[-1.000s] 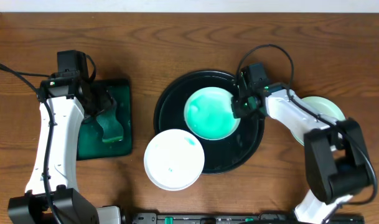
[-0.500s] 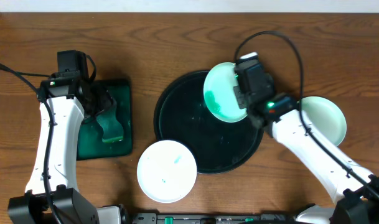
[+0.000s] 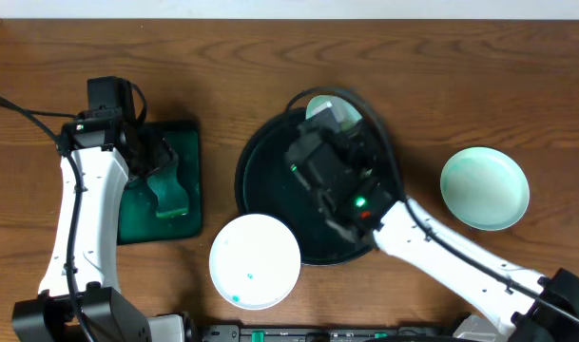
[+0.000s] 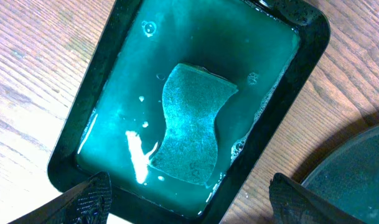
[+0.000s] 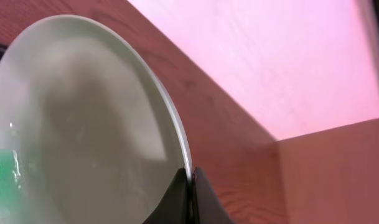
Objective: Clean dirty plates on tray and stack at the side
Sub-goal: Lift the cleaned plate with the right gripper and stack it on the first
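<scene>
My right gripper is going to release the mint-green plate on top of the other mint plate [image 3: 486, 187] on the bare table.
My right gripper [image 5: 190, 186] is shut on the rim of a pale mint-green plate [image 5: 83, 124] and holds it tilted up on edge, high above the black tray [image 3: 260, 152]. Green liquid shows at this plate's low left side. From overhead only its top [image 3: 323, 107] peeks out behind the raised right arm. A white plate [image 3: 255, 261] with small green spots lies at the tray's front-left rim. Another mint plate [image 3: 485, 188] sits on the table at the right. My left gripper [image 4: 192, 205] hangs open over the green tray [image 4: 71, 149].
A green sponge [image 4: 192, 134] lies in shallow liquid in the rectangular green tray [image 3: 189, 133] at the left. The black tray's rim [image 4: 357, 174] shows at the right edge of the left wrist view. The raised right arm [image 3: 413, 237] covers much of the black tray.
The right arm has lifted the mint plate off the black tray and tipped it on edge, rising toward the camera. The white plate slid a little to the front left. The left arm stayed still.
</scene>
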Controlling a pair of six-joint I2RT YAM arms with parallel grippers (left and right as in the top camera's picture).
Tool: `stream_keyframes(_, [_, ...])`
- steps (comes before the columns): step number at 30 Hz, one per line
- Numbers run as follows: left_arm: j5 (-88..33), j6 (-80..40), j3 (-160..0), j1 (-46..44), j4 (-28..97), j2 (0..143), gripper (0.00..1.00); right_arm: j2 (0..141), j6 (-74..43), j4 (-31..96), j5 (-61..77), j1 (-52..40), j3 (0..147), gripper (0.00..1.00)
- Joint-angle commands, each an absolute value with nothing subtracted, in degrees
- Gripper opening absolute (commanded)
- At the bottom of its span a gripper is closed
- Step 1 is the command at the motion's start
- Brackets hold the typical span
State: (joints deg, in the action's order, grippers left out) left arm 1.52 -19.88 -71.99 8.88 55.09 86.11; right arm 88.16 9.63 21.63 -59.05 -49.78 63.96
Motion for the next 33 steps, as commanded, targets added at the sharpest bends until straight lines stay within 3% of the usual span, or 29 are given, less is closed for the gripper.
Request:
stream_keyframes(1, [2.0,-20.2,-73.1,8.9,55.2,86.0,0.82,87.9,11.5,21.4,-66.4,-52.6,64.2,0.01])
stream_keyframes(22, [2.0,-20.2,-73.1,8.9,55.2,86.0,0.82,87.9,13.3,21.4,-69.2,-55.4,64.2,0.01])
stream_keyframes(33, [2.0,-20.2,-73.1,8.9,55.2,86.0,0.82,87.9,7.7,21.6,-65.8,-54.0,64.2,0.01])
